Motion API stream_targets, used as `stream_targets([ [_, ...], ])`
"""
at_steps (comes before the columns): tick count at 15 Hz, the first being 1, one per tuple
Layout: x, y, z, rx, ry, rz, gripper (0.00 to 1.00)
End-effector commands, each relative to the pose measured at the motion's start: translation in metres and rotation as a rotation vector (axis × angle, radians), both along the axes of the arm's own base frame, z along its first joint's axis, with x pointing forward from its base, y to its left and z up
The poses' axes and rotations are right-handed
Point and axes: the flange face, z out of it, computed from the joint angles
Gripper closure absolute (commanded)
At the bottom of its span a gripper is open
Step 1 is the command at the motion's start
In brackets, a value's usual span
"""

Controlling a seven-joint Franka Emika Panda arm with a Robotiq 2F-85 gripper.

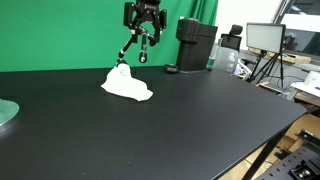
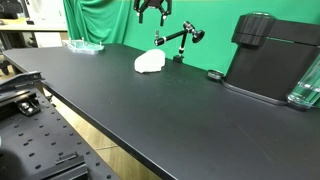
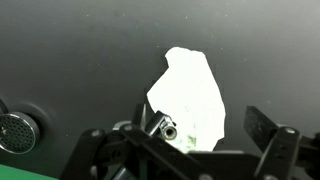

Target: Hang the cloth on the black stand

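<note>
The robot's gripper will next go to the cloth's raised back end (image 1: pixel 116 71) (image 3: pixel 204 140), close beside the black stand, and take hold there.
A white cloth (image 1: pixel 127 84) lies crumpled on the black table; it also shows in the other exterior view (image 2: pixel 150 62) and in the wrist view (image 3: pixel 190 90). The black stand (image 1: pixel 133 50) is a thin jointed arm standing just behind the cloth in both exterior views (image 2: pixel 178 41). Its tip (image 3: pixel 161 126) shows over the cloth's edge in the wrist view. My gripper (image 1: pixel 143 22) (image 2: pixel 152 10) hangs open and empty well above the cloth and stand. In the wrist view its fingers (image 3: pixel 200 122) frame the cloth from above.
A black coffee machine (image 1: pixel 196 45) stands at the back of the table (image 2: pixel 275 55), with a small round black object (image 1: pixel 171 69) beside it. A clear glass dish (image 1: pixel 5 112) sits at one table end. A flat panel on a tripod (image 1: pixel 265 40) stands off the table.
</note>
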Motion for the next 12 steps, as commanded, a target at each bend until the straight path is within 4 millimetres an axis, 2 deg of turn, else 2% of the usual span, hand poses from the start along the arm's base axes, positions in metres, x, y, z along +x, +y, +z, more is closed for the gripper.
stream_targets([
  [1,0.034,0.022,0.012,-0.06,0.038,0.136,0.0],
  [2,0.012,0.013,0.004,-0.042,0.021,0.081,0.0],
  [5,0.028,0.023,0.007,-0.045,0.03,0.125,0.0],
  [12,0.03,0.023,0.005,-0.045,0.034,0.132,0.0],
])
